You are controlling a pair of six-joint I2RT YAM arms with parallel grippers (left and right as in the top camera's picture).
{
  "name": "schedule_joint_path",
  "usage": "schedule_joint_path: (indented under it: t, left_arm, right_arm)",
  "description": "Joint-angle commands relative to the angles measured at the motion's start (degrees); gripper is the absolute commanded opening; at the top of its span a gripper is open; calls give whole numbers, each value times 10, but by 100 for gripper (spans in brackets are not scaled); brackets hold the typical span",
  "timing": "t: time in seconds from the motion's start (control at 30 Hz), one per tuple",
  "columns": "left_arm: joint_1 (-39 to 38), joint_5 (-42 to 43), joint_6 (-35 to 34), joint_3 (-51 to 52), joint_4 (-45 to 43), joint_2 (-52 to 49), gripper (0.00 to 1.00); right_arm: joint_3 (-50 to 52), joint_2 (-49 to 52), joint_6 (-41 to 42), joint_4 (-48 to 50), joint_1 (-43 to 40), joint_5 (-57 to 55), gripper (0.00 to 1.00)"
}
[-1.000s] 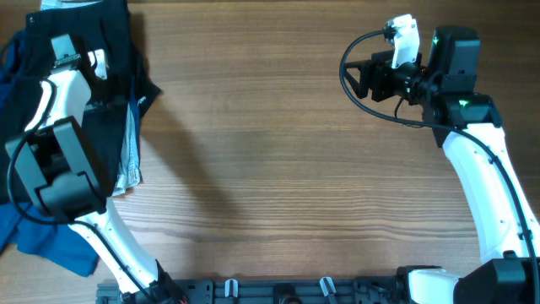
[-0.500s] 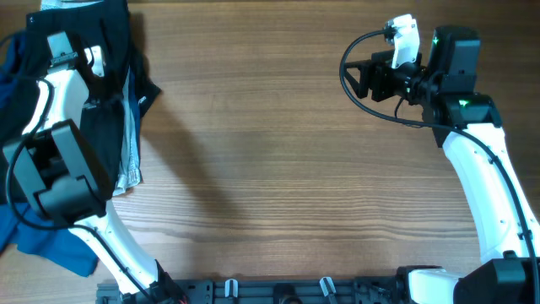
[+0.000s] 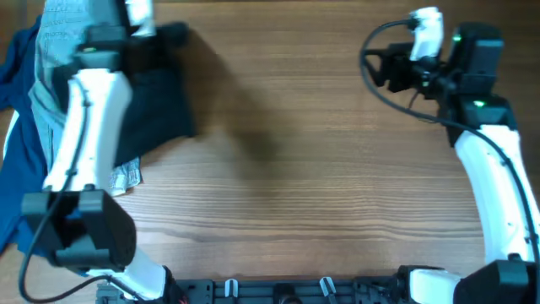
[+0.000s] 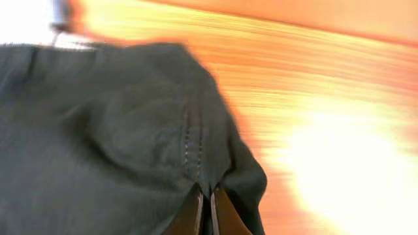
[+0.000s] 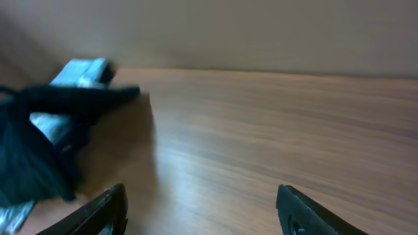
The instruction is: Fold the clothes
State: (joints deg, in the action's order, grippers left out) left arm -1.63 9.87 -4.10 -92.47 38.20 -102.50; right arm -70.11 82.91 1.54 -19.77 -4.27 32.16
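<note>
Next, I move my right gripper to the black shorts' loose edge point(image 3: 187, 118), away from my left gripper, and close it there.
The black shorts point(image 3: 156, 105) hang from my left gripper point(image 3: 173, 35) at the far left of the table, lifted off the pile and spread to the right. In the left wrist view the fingers point(image 4: 208, 210) are pinched shut on a fold of the black shorts point(image 4: 117, 143), with a seam showing above them. My right gripper point(image 3: 390, 69) is open and empty above the far right of the table. Its two dark fingers point(image 5: 202, 209) frame bare wood, and the blurred shorts point(image 5: 39, 150) show far off at the left.
A pile of other clothes lies at the left edge: deep blue cloth point(image 3: 17, 160) and a pair of light-blue denim point(image 3: 126, 175) jeans, partly covered by the shorts. The wooden table point(image 3: 321, 186) stretches between the arms.
My left arm has swung up and to the right, pulling the black shorts off the pile and into the air. My right gripper has shifted a little to the right.
</note>
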Motion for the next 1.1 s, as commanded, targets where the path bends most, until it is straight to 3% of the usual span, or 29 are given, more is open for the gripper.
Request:
schedule_joint_path:
  t: [0.0,0.27,0.5,0.53,0.57,0.63,0.77,0.93,1.07]
  left_arm:
    - [-117,56,-56,-2,-55,-7,4]
    - [-315,45,-101,-2,-165,-78,4]
    - [-303,7,-100,-2,-153,-64,6]
    - [-287,7,-96,-2,-150,-62,11]
    - [-270,1,-96,-2,-148,-61,26]
    - [-235,-1,-96,-2,-137,-61,41]
    - [-140,-3,-97,-2,-94,-56,60]
    - [-94,-1,-87,-2,-49,-53,75]
    - [-101,-6,-64,-2,-26,-54,79]
  right_arm:
    - [-31,-57,16,-10,-59,10,73]
    - [-32,-115,21,-47,-158,10,74]
    - [-31,-105,17,-75,-159,10,78]
    - [-31,-101,16,-82,-159,10,79]
    - [-31,-94,17,-86,-159,10,79]
    - [-30,-74,17,-98,-156,10,80]
    - [-30,6,16,-99,-124,14,84]
    - [-30,136,36,-27,-69,14,86]
    - [-30,216,56,43,-39,11,86]
